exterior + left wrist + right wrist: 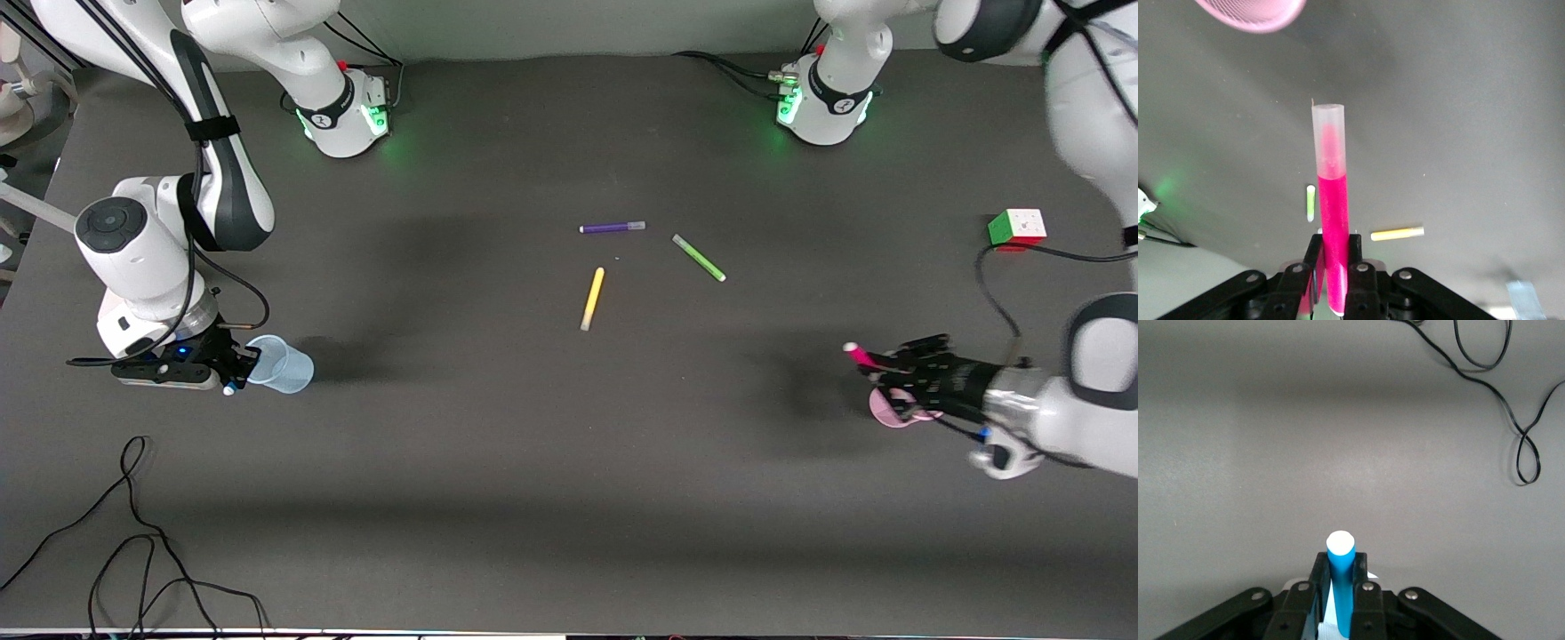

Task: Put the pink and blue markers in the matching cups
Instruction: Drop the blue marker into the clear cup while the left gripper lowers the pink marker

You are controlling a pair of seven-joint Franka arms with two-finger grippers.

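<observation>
Next, I let go of the pink marker, now still held too high and off to the side of the pink cup, with my left gripper inside the pink mesh cup (909, 396) (1255, 8), so that it leans up against the cup's rim.
My left gripper (886, 367) is shut on the pink marker (859, 354) and holds it high and off to the side of the pink cup (892, 410), which is partly hidden behind the fingers. In the left wrist view the pink marker (1332, 200) stands out from the gripper (1333, 243), and the pink cup's rim (1251, 13) shows at the frame's edge. My right gripper (233, 369) is shut on the blue marker (229, 388), right beside the pale blue cup (284, 364). The right wrist view shows the blue marker (1340, 577) with its whitish end between the fingers of the gripper (1340, 563).
A purple marker (612, 228), a green marker (699, 258) and a yellow marker (592, 299) lie mid-table. A colour cube (1018, 228) sits toward the left arm's end. Loose black cable (133, 533) lies near the front edge at the right arm's end.
</observation>
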